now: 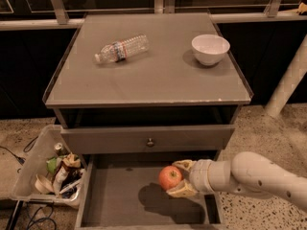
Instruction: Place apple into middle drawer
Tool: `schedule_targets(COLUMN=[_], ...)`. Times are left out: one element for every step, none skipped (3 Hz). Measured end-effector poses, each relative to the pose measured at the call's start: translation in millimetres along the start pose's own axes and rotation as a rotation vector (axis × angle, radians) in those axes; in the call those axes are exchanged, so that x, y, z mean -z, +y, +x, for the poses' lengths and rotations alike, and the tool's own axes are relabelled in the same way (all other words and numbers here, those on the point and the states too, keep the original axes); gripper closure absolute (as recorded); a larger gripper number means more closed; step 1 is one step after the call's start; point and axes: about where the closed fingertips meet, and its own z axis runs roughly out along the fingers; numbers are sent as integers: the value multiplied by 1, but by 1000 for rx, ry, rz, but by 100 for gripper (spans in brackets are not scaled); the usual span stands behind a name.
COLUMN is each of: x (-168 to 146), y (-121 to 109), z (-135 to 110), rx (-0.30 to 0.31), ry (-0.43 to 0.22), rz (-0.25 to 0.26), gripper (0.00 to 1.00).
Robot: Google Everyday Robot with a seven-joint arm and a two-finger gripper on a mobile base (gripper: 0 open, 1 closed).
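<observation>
Next, I set the apple on the middle drawer's bottom near the shadow's back edge (161, 187).
The red-orange apple (170, 177) is held between the yellowish fingers (182, 191) of my gripper (175, 178), which reaches in from the right on a white arm. The gripper is shut on the apple and holds it just above the floor of the pulled-out grey middle drawer (120, 202), right of the drawer's middle. The apple's shadow lies on the drawer floor below it.
Above the open drawer is a closed drawer front with a round metal knob (150, 142). On the cabinet top lie a plastic water bottle (121, 49) and a white bowl (210, 49). A bin of trash (50, 174) stands left of the drawer. A white post (288, 83) leans at right.
</observation>
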Motion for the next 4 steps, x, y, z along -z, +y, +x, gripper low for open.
schedule_targets(x=[-29,-52,-52,-63], y=[6,3,3,2], z=[22,46,46,51], rx=[-27,-43,-43,-58], ry=[-6,19,19,15], rz=[23,56,56,45], gripper=[100,100,100,100])
